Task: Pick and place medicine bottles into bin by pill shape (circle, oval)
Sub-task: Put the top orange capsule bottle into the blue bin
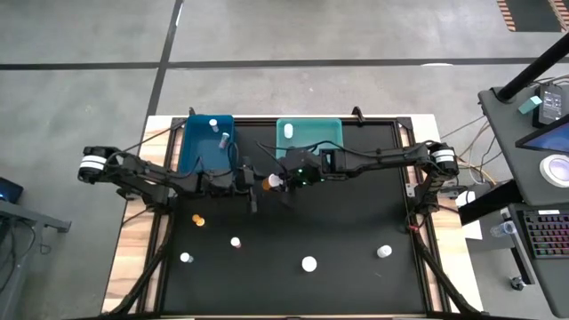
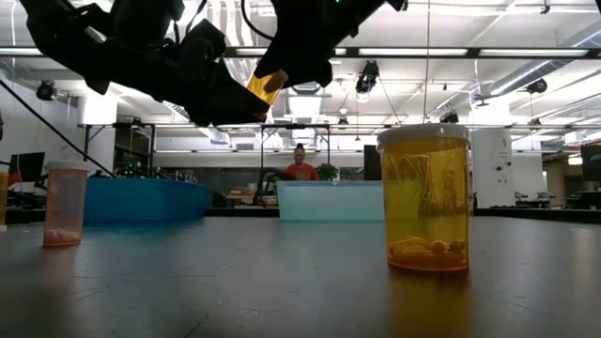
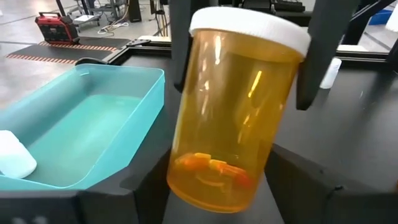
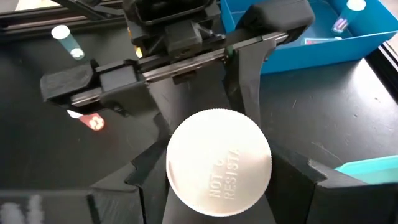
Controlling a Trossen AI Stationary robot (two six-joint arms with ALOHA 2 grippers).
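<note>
The cap of the amber bottle hides the pills from my right gripper, so my left gripper will hold the amber bottle while my right gripper takes its side (image 3: 235, 118).
An amber medicine bottle (image 3: 227, 118) with a white cap hangs in the air over the table's middle, a few orange pills in its base. My right gripper (image 1: 281, 180) is shut on its cap end. My left gripper (image 1: 255, 188) faces it from the table's left, open, with one finger (image 3: 144, 190) on either side of the bottle's base; whether they touch it, I cannot tell. The blue bin (image 1: 203, 147) holds two bottles. The teal bin (image 1: 324, 133) holds one white bottle (image 1: 288, 133). Several more bottles stand on the black mat, among them an amber one (image 1: 197, 219) and a white one (image 1: 308, 263). My right gripper pinches the bottle between its two fingers (image 3: 181, 56) at the sides of the white cap (image 3: 249, 28). The fingers slant down from the table's right and lie along the bottle. The bottle hangs clear of the table, tilted, with its base (image 3: 211, 186) toward my left gripper.
Both bins stand side by side at the mat's far edge. In the low view an amber bottle (image 2: 424, 197) stands close and a pale one (image 2: 66, 202) at the left. A person (image 2: 300, 167) sits beyond the table.
</note>
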